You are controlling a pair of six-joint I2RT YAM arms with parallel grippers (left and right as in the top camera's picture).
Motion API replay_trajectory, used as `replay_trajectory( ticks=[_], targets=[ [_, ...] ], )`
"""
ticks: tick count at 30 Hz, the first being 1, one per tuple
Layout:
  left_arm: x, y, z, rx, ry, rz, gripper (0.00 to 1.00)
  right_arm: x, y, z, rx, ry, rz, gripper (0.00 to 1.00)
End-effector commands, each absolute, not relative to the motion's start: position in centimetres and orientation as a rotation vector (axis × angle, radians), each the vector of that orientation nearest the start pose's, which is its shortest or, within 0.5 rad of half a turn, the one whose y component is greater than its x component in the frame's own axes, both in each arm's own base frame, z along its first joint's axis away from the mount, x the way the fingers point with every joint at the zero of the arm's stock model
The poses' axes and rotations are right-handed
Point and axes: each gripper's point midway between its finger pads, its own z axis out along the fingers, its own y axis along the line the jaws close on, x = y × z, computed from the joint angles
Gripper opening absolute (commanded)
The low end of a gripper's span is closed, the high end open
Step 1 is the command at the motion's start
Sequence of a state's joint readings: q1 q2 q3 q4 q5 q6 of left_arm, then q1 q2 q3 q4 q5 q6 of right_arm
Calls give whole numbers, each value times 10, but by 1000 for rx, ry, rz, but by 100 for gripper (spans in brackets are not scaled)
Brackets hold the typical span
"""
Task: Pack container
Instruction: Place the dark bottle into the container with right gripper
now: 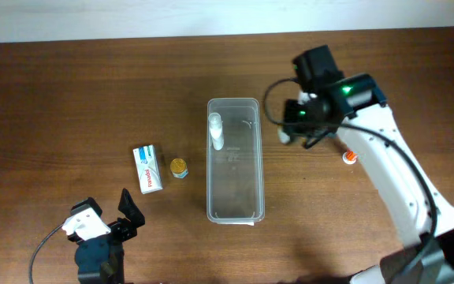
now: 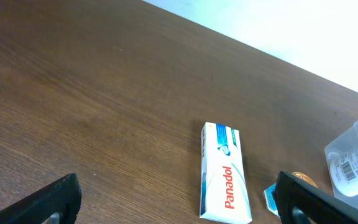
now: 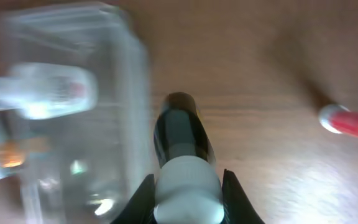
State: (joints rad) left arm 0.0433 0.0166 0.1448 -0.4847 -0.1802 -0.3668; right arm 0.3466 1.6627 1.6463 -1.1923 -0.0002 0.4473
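I should use my right gripper to set the dark bottle down inside the container [image 1: 228, 149] [image 3: 96, 118], next to the white bottle.
The container [image 1: 235, 162] is a long clear plastic bin in the middle of the table, with a white bottle [image 1: 215, 130] standing at its far end. My right gripper [image 1: 290, 130] is shut on a small dark bottle with a white cap [image 3: 185, 162], just right of the container's far end [image 3: 73, 106]. My left gripper [image 1: 109, 217] is open and empty at the near left. A white-and-blue Panadol box [image 1: 147, 168] lies left of the container, and in the left wrist view [image 2: 224, 174]. A small gold-capped item [image 1: 179, 167] lies beside it.
A small tube with a red-orange body [image 1: 350, 157] stands on the table right of the container, also in the right wrist view [image 3: 347, 121]. The table's far edge meets a white wall [image 1: 211, 16].
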Motion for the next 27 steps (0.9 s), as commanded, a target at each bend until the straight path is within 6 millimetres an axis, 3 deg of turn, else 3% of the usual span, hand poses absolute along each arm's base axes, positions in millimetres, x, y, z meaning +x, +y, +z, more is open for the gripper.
replay_trajectory(
  ticks=[1, 6, 9, 21, 27],
  targets=[
    [218, 38, 123, -508, 1848, -61, 99, 354, 167, 233, 145, 2703, 329, 13],
    [218, 38, 123, -508, 1848, -61, 100, 352, 201, 232, 108, 2670, 327, 13],
    [218, 38, 123, -508, 1848, -61, 100, 355, 208, 217, 132, 2664, 223, 13],
    [218, 38, 123, -508, 1848, -61, 99, 392, 236, 148, 202, 2707, 179, 13],
    [218, 38, 123, -508, 1848, -61, 100, 403, 245, 136, 247, 2695, 214, 14]
  ],
)
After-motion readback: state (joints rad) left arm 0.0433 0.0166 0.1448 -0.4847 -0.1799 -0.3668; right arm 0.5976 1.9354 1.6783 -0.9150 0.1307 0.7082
